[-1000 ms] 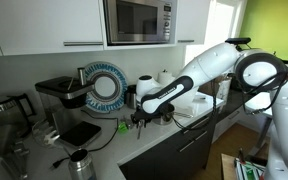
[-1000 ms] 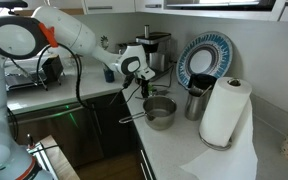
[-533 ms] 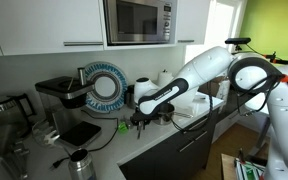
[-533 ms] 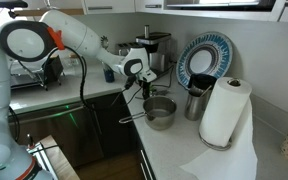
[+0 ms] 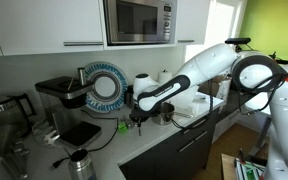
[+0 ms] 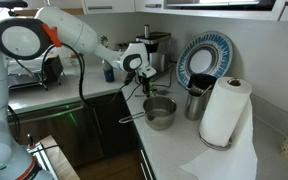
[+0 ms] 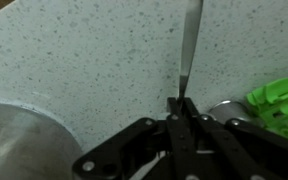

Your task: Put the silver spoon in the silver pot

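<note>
The robot's gripper should release the silver spoon inside the silver pot [image 5: 163, 111] [image 7: 20, 150], in front of the taller steel cylinder.
The silver pot [image 6: 160, 111] stands on the counter with its long handle toward the counter edge; a part of its rim shows in the wrist view [image 7: 19, 130]. My gripper [image 6: 145, 84] hangs just above and beside the pot on the side away from its handle. It is shut on the silver spoon [image 7: 191, 45], whose thin shaft sticks out past the fingertips [image 7: 182, 106] over the speckled counter. In both exterior views the pot shows beside my gripper [image 5: 135, 114].
A taller steel cylinder [image 6: 195, 100], a paper towel roll [image 6: 222, 110] and a blue-rimmed plate [image 6: 202, 58] stand behind the pot. A coffee machine [image 6: 155, 47] is at the back. A green object [image 7: 279, 98] lies near the gripper. A metal jug [image 5: 79, 162] stands near the counter edge.
My gripper has risen slightly and closed on the spoon. The pot has not moved.
</note>
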Available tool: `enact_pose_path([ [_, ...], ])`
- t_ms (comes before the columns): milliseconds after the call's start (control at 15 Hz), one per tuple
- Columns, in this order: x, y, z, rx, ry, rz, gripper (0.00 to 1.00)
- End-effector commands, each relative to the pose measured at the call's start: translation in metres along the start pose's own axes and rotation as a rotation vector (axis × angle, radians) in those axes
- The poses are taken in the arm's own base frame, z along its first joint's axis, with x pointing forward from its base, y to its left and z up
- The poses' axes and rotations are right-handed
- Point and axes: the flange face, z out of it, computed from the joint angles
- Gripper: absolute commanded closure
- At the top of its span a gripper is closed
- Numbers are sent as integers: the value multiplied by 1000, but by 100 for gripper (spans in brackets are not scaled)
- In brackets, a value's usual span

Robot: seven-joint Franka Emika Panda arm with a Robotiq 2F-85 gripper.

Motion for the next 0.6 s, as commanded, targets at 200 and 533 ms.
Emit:
enact_pose_path([
  [200,-35,0,-92,197,93,-163,98],
  [533,-57,19,-144,348,232,-193,98],
])
